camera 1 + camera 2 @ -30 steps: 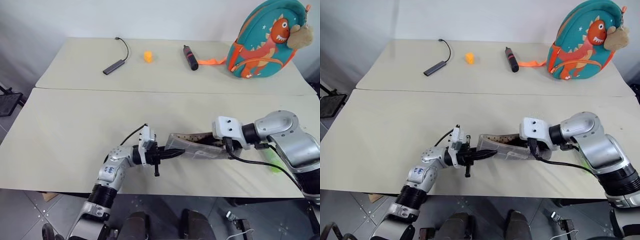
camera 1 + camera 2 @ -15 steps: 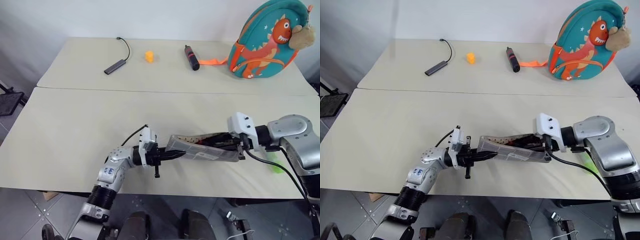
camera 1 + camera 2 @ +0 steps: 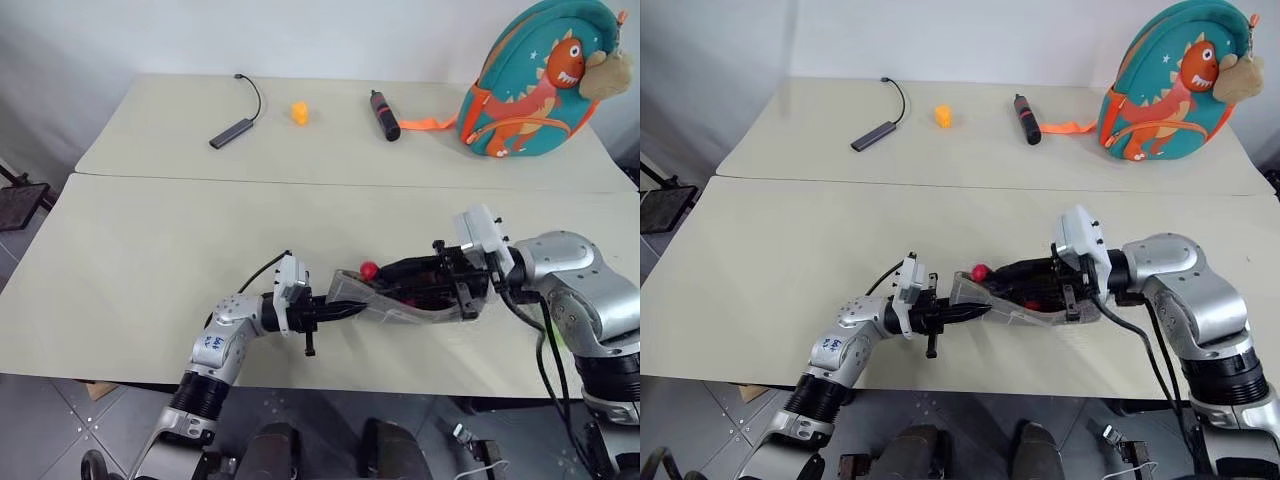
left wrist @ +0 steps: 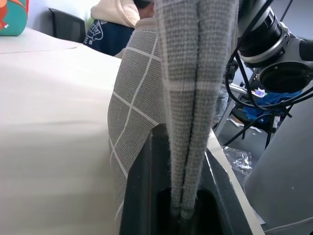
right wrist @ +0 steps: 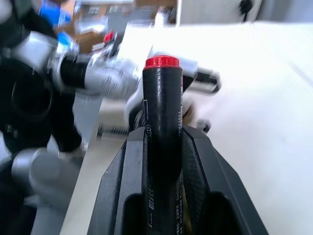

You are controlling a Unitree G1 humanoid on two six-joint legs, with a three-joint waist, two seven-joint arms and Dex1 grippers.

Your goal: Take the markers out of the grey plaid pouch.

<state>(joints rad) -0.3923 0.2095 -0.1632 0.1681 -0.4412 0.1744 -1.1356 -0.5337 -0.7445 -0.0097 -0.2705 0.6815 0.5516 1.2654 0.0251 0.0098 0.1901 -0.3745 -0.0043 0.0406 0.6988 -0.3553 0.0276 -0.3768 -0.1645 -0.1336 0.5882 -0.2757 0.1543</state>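
Note:
I should use my right gripper to set the dark marker down on the near table (image 3: pixel 508 300), beside the green object that is under my right arm.
The grey plaid pouch (image 3: pixel 392 308) hangs just above the near table, stretched between my two arms. My left gripper (image 3: pixel 333 309) is shut on the pouch's left end, and the left wrist view shows the pouch's seam (image 4: pixel 183 122) pinched between its fingers (image 4: pixel 141 191). My right gripper (image 3: pixel 428 279) is shut on a dark marker (image 5: pixel 163 112) with a red end (image 3: pixel 369 270). The marker lies about level above the pouch's open top, with its red end towards my left gripper.
On the far table lie a teal dinosaur backpack (image 3: pixel 535 85), a black cylinder with an orange strap (image 3: pixel 382 114), a small orange object (image 3: pixel 297 112) and a grey adapter on a cable (image 3: pixel 231 130). A seam (image 3: pixel 300 181) joins the two tables. The pouch is close to the front edge.
My right gripper has come up out of the pouch with the red-ended marker and turned to point left. The left gripper has kept its grip and place.

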